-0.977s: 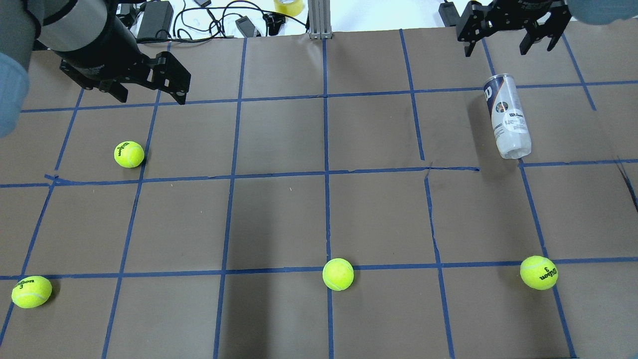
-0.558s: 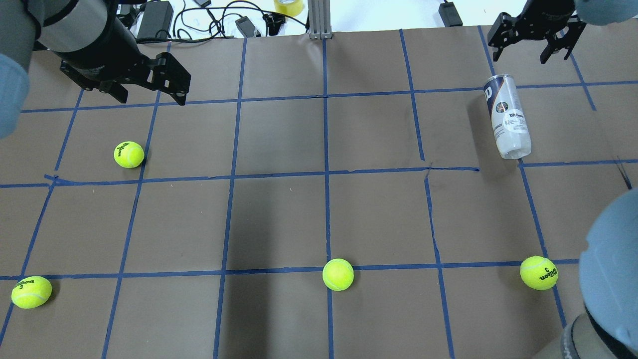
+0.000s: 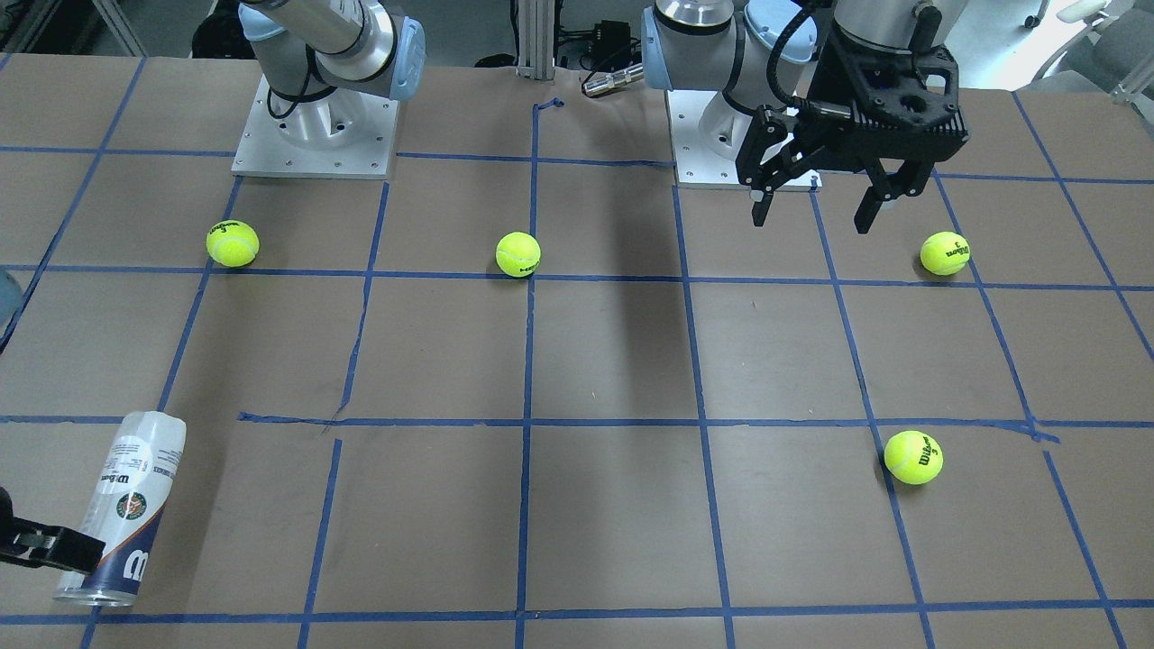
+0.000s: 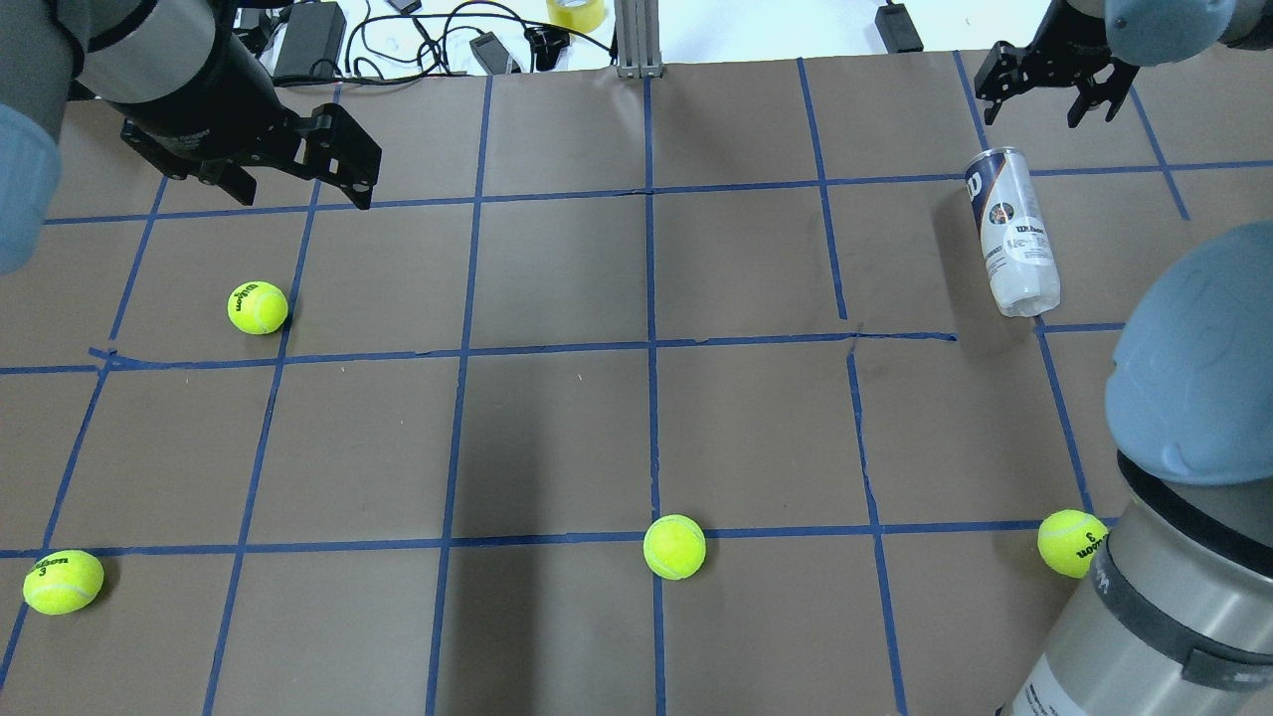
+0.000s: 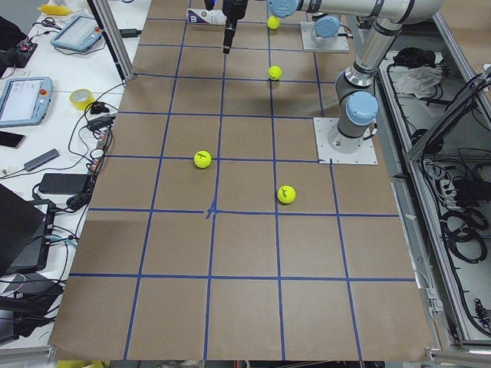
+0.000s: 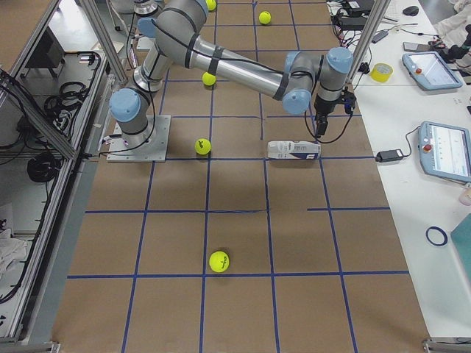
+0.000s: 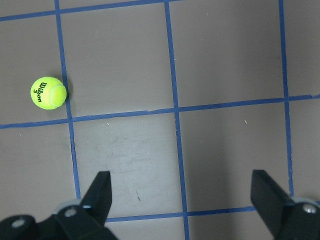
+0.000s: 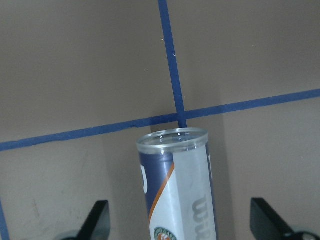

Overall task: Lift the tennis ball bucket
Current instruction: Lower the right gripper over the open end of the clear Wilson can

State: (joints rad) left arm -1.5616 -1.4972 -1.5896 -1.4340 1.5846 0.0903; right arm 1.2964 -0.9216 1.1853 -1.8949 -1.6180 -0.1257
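Observation:
The navy end (image 3: 121,557) (image 8: 177,177) of the tennis ball bucket, just behind its clear rim, is the spot my right gripper should close on.
The tennis ball bucket (image 4: 1011,231) is a clear can with a white and navy Wilson label. It lies on its side at the far right of the brown table. It also shows in the front view (image 3: 123,505) and the exterior right view (image 6: 293,150). My right gripper (image 4: 1036,91) is open and hovers above the can's far navy end. In the right wrist view the can (image 8: 180,185) lies between the spread fingers (image 8: 97,222), untouched. My left gripper (image 4: 298,187) is open and empty above the far left, and shows in the front view (image 3: 813,216).
Several yellow-green tennis balls lie about: one far left (image 4: 258,307), one near left (image 4: 63,582), one near centre (image 4: 674,547), one near right (image 4: 1069,543). My right arm's elbow (image 4: 1188,398) overhangs the near right. Cables and a tape roll (image 4: 577,12) lie past the far edge.
My right gripper has shifted right and dropped lower over the can's far end. Its elbow has swung into the lower right of the overhead view. The left arm and can have not moved.

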